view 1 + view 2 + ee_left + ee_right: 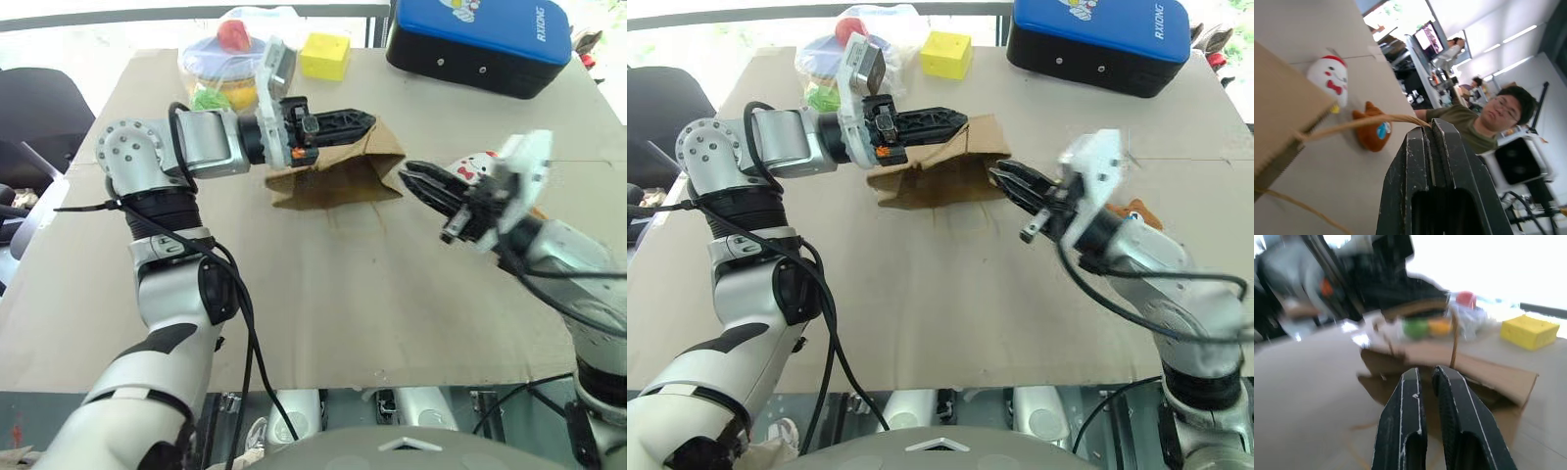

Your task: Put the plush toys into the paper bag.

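Observation:
My left fingers pinch the cord handle far from the paper bag's sagging opening, so next I take the handle point(1304, 136) near the bag's edge.
The brown paper bag point(333, 181) lies on the cardboard-covered table point(323, 294), its mouth toward my right gripper. My left gripper point(368, 120) hovers level over the bag, shut on one tan cord handle point(1361, 122), which it pulls taut. The white chicken point(1330, 78) and the brown bear head point(1374, 132) lie side by side on the table, to the right of the bag. My right gripper point(408, 169) is raised just in front of the bag's mouth, pointing at it, shut and empty. The chicken point(473, 166) peeks out behind it.
A blue-and-black case point(480, 39) stands at the back right. A yellow cube point(325, 56) and a plastic bag of colourful toys point(230, 59) sit at the back centre. A person point(1484, 117) is seated beyond the table's right side.

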